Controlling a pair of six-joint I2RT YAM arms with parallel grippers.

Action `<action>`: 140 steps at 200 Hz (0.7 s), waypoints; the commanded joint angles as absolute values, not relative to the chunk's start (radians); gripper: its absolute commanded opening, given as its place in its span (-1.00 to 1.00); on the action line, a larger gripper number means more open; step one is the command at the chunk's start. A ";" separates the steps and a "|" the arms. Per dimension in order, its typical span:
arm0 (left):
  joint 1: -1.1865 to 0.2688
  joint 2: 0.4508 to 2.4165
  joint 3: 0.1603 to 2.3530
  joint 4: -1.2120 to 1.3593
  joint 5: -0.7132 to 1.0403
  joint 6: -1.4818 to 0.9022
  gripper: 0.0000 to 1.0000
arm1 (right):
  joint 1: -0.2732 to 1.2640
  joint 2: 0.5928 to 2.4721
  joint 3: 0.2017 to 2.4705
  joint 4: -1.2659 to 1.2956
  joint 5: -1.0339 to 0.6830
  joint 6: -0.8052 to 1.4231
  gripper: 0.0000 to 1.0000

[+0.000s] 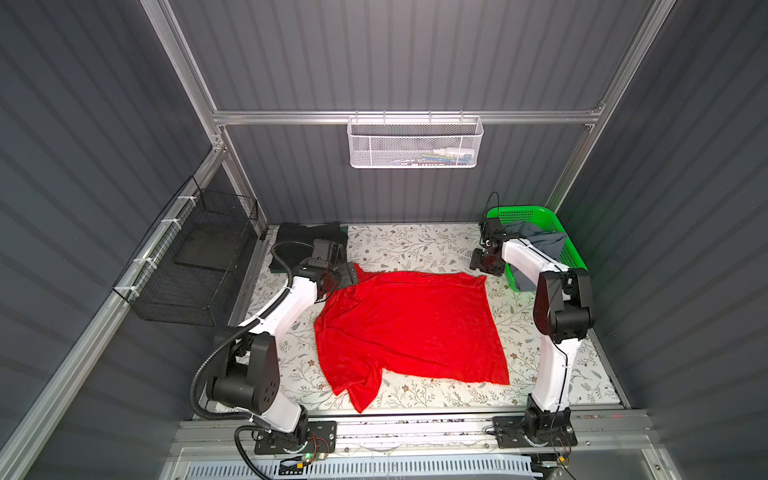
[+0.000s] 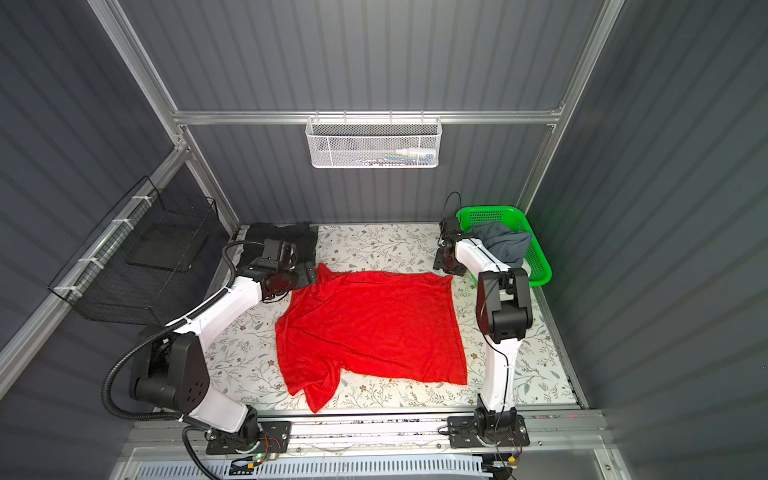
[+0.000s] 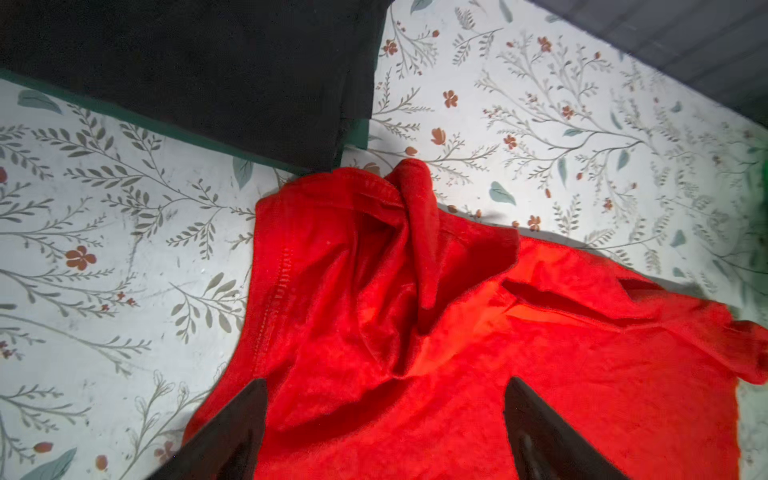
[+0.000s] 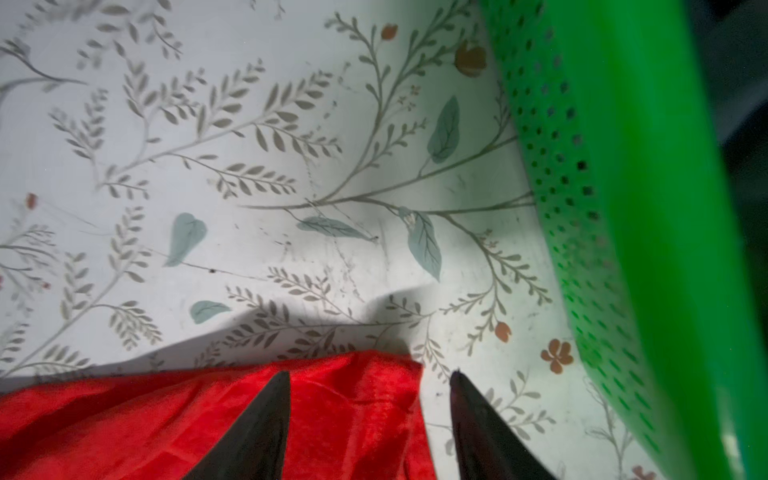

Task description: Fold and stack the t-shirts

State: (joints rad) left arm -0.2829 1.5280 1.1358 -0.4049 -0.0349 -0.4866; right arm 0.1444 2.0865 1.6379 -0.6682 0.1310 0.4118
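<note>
The robot's right gripper straddles the red t-shirt's corner beside the basket, one finger past the t-shirt's side edge, so it should pinch the cloth further in and draw (image 4: 325, 416) it nearer.
A bright red t-shirt (image 1: 407, 328) (image 2: 370, 324) lies spread on the floral table, with a sleeve bunched at its near left. My left gripper (image 1: 351, 277) (image 3: 387, 381) hovers open over the shirt's crumpled far left corner (image 3: 415, 332), nothing between its fingers. My right gripper (image 1: 484, 265) (image 4: 370, 374) stands open above the far right corner (image 4: 166, 415), one finger over the cloth and one over bare table. A slate grey-blue t-shirt (image 1: 540, 241) (image 2: 503, 243) sits crumpled in the green basket. Folded black and dark green t-shirts (image 1: 307, 232) (image 3: 208, 62) are stacked at the far left.
The green perforated basket (image 1: 523, 210) (image 4: 623, 208) stands at the far right corner, close beside my right gripper. A black wire basket (image 1: 187, 266) hangs on the left wall and a white mesh basket (image 1: 415, 141) on the back rail. Bare floral table (image 1: 415, 245) shows beyond the red shirt.
</note>
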 commanded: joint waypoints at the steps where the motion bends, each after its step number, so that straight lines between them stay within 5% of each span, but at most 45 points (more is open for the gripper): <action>1: -0.286 1.475 1.088 -0.359 0.055 -0.479 0.84 | 0.140 2.110 1.645 -0.747 0.116 0.427 0.26; 43: -0.287 1.455 1.080 -0.301 0.144 -0.477 0.99 | 0.128 2.085 1.566 -0.652 -0.006 0.446 0.18; 92: -0.287 1.474 1.074 -0.297 0.154 -0.485 0.99 | 0.122 2.082 1.551 -0.614 -0.015 0.425 -0.50; 140: -0.287 1.481 1.068 -0.305 0.149 -0.480 0.99 | 0.128 2.033 1.505 -0.566 0.042 0.320 -0.40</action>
